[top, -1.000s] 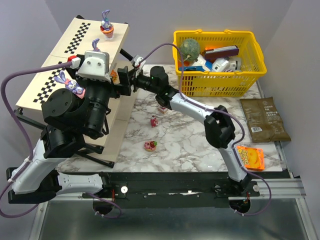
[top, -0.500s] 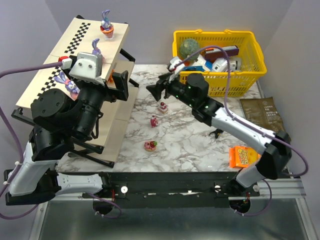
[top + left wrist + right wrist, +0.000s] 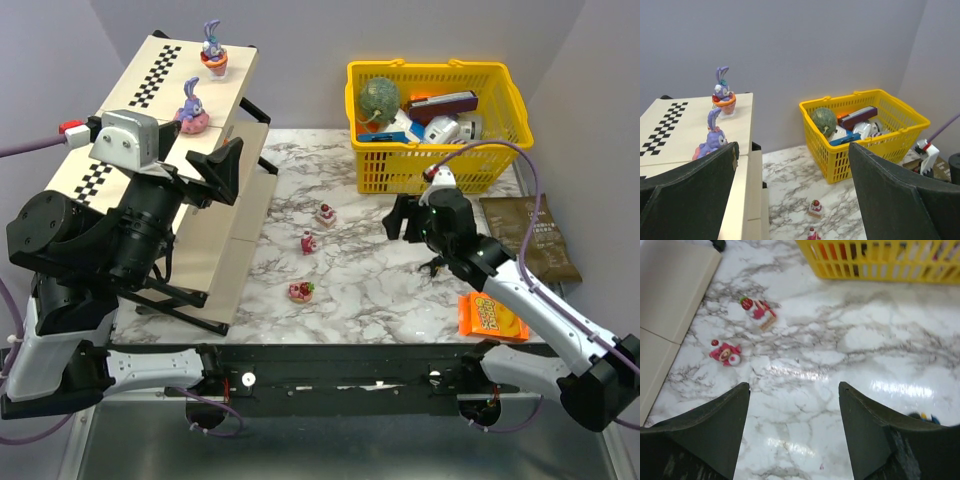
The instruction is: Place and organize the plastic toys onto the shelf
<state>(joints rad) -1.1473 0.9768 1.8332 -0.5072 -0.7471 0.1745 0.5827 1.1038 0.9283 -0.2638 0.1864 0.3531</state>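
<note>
The robot's right gripper needs to next move to the small dark toy's body (image 3: pixel 434 266) (image 3: pixel 924 418), close to the orange snack packet, and close there.
The shelf (image 3: pixel 150 90) slants up at the left, with two purple rabbit toys on it, one at the top (image 3: pixel 211 45) and one lower (image 3: pixel 192 108); the left wrist view shows them too (image 3: pixel 722 95) (image 3: pixel 714 140). Three pink-red plastic toys lie on the marble: a strawberry cake (image 3: pixel 325 214) (image 3: pixel 759 310), a pink bear (image 3: pixel 307 241) (image 3: pixel 726 352) and a round one (image 3: pixel 300 291). A small dark toy (image 3: pixel 436 266) sits by the right arm. My left gripper (image 3: pixel 218 168) (image 3: pixel 792 150) hangs open beside the shelf. My right gripper (image 3: pixel 400 218) (image 3: pixel 793 387) is open and empty above bare marble.
A yellow basket (image 3: pixel 440 165) with a green ball and boxes stands at the back right. A brown packet (image 3: pixel 530 238) and an orange snack packet (image 3: pixel 492 315) lie at the right edge. The shelf's lower panel (image 3: pixel 670 285) borders the toys on the left.
My right arm has pulled away from the shelf and swung right over the table. My left arm has drawn back to the left, uncovering the lower rabbit.
</note>
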